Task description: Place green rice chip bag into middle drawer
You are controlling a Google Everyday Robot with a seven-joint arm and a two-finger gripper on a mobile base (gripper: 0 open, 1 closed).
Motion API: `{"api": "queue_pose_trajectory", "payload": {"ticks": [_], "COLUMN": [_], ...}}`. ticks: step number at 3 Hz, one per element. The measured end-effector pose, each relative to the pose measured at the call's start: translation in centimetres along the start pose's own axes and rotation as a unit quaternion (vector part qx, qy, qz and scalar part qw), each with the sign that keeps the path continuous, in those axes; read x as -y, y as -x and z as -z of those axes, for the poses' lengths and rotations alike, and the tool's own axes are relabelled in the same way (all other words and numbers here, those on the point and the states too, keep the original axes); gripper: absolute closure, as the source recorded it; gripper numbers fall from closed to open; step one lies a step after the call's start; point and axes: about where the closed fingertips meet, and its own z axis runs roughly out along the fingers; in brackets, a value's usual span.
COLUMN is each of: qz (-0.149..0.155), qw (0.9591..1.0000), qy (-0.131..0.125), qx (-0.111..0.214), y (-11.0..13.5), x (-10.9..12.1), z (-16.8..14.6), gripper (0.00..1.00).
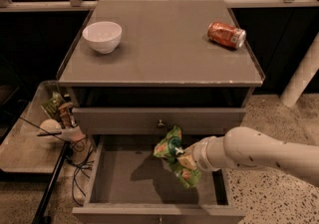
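The middle drawer is open. Next, my gripper lets go of the green rice chip bag on the grey bottom near the centre of the open middle drawer (171,168).
The green rice chip bag (175,161) is crinkled and hangs in the air over the open middle drawer (127,180), a little right of its centre and above the grey floor. My gripper (185,158) reaches in from the right on a white arm and is shut on the bag's middle. The bag casts a shadow on the drawer floor. The drawer is pulled out toward the camera and holds nothing else that I can see.
The cabinet top (164,44) carries a white bowl (102,36) at the left and an orange-red soda can (227,35) lying at the right, both about midway from front to back. A closed drawer panel with a knob (160,123) sits above the open drawer. A low side shelf with clutter (55,123) and cables stands left.
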Motion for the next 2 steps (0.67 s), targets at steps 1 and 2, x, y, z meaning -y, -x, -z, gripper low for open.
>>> {"api": "queue_pose_trajectory", "payload": {"ticks": [1,2], "qz": [-0.032,-0.053], "qw": [0.9991,0.9975], "qy": [0.022,0.038], "qx": [-0.02,-0.027], "y": [-4.3,-6.7], "x": [0.0,0.6], "z": [-3.2,-6.2], "gripper": [1.0,1.0]}}
